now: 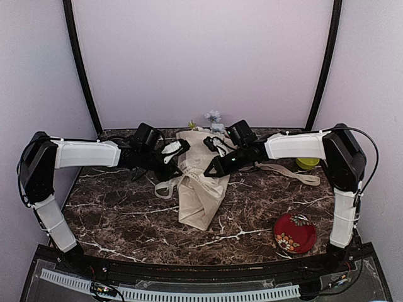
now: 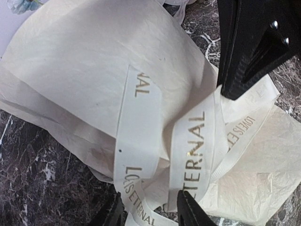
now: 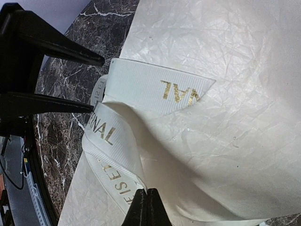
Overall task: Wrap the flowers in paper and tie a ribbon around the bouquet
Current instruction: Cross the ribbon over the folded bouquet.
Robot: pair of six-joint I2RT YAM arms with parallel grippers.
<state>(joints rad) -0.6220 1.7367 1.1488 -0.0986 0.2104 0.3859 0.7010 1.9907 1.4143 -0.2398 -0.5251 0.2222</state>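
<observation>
The ribbon loop hangs slack off the side of the paper cone, so the robot's left gripper will pinch the piece of ribbon (image 2: pixel 138 129) by the paper's edge and pull the ribbon's tail up high.
The bouquet (image 1: pixel 200 189) lies in the middle of the table as a cream paper (image 2: pixel 80 56) cone. Its flowers (image 1: pixel 214 118) show at the far end, and a pale bloom peeks in at the left wrist view's corner (image 2: pixel 22 4). The ribbon (image 2: pixel 188 146), cream-white with gold lettering, loops across the paper (image 3: pixel 225 94). One tail (image 1: pixel 296 173) trails right. My left gripper (image 2: pixel 149 213) stands open, a ribbon strand lying between its fingers. My right gripper (image 3: pixel 146 209) is shut, pinching the ribbon (image 3: pixel 113 160) edge at the cone's side. The two grippers (image 1: pixel 179 148) (image 1: pixel 209 170) nearly meet over the cone.
A red floral plate (image 1: pixel 295 233) sits at the front right of the dark marble table (image 1: pixel 119 220). A lime-green round thing (image 1: pixel 307 162) lies behind the right arm. A ribbon loop (image 1: pixel 165 187) hangs off the cone's left side. Curved black poles frame the back wall.
</observation>
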